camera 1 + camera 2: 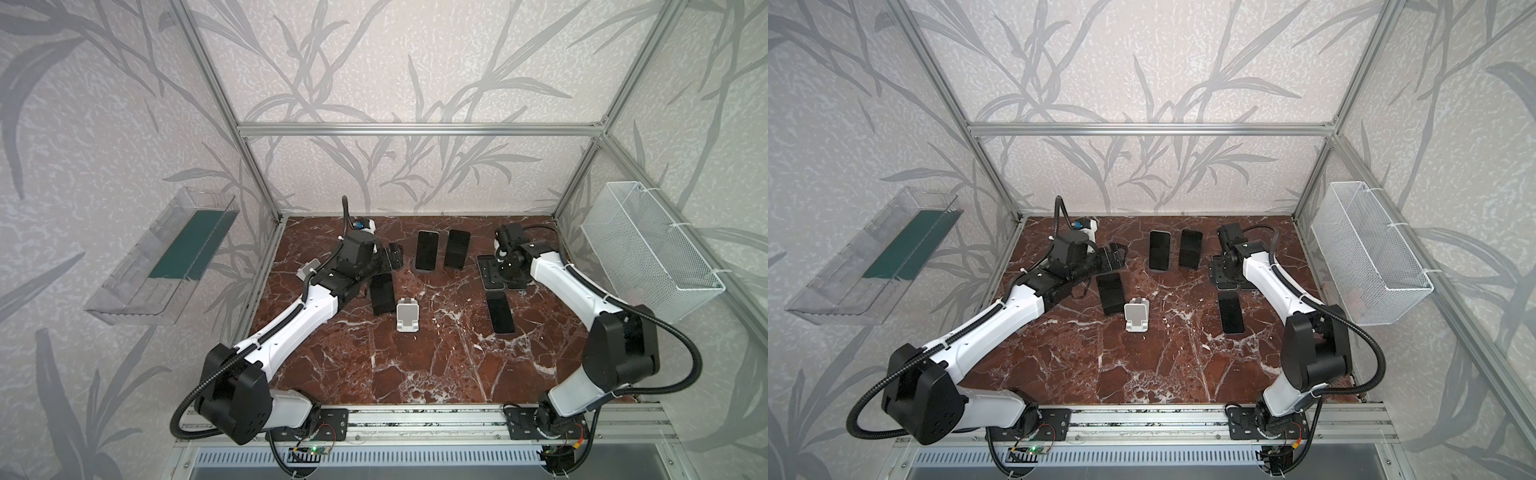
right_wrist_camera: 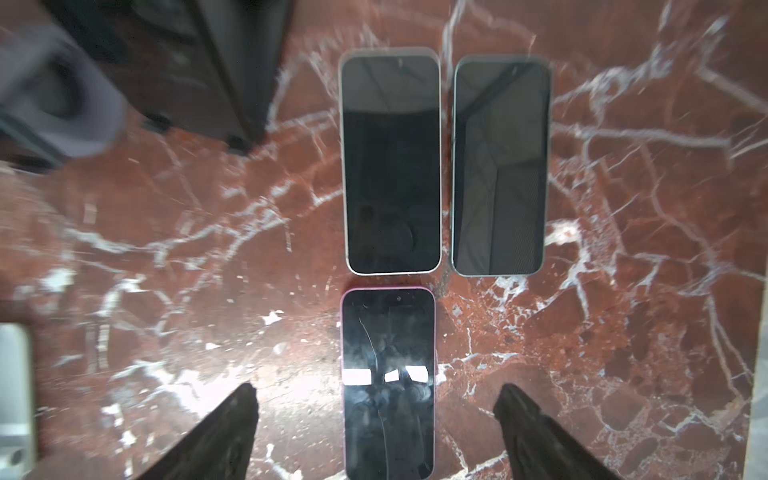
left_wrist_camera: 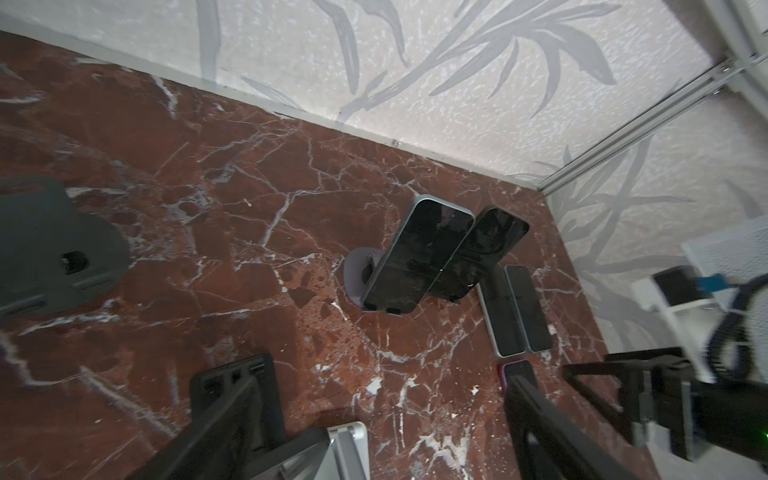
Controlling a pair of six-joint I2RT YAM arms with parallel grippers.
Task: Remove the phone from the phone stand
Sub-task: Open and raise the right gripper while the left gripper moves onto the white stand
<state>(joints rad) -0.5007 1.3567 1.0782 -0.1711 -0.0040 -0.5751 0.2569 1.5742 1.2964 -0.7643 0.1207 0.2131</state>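
Note:
The upper part (image 1: 408, 306) of the empty white phone stand's back plate is the next spot my left gripper will move to and close on.
The white phone stand (image 1: 407, 316) stands with nothing on it near the table's middle; its top edge also shows in the left wrist view (image 3: 349, 449). A pink-edged phone (image 2: 388, 382) lies flat, screen up, on the marble to the right (image 1: 500, 312). My right gripper (image 2: 376, 388) hovers over it, open, fingers (image 2: 224, 432) well clear on either side. In a top view the right gripper (image 1: 505, 274) hangs at the back right. My left gripper (image 3: 382, 374) is open and holds nothing, above and behind the white stand (image 1: 1136, 316).
Two dark phones lean on stands at the back centre (image 1: 427, 250), (image 1: 456, 249). Two more phones lie flat side by side behind the pink one (image 2: 390, 162), (image 2: 500, 166). A dark slab (image 1: 382, 295) stands left of the white stand. A wire basket (image 1: 648, 249) hangs on the right wall.

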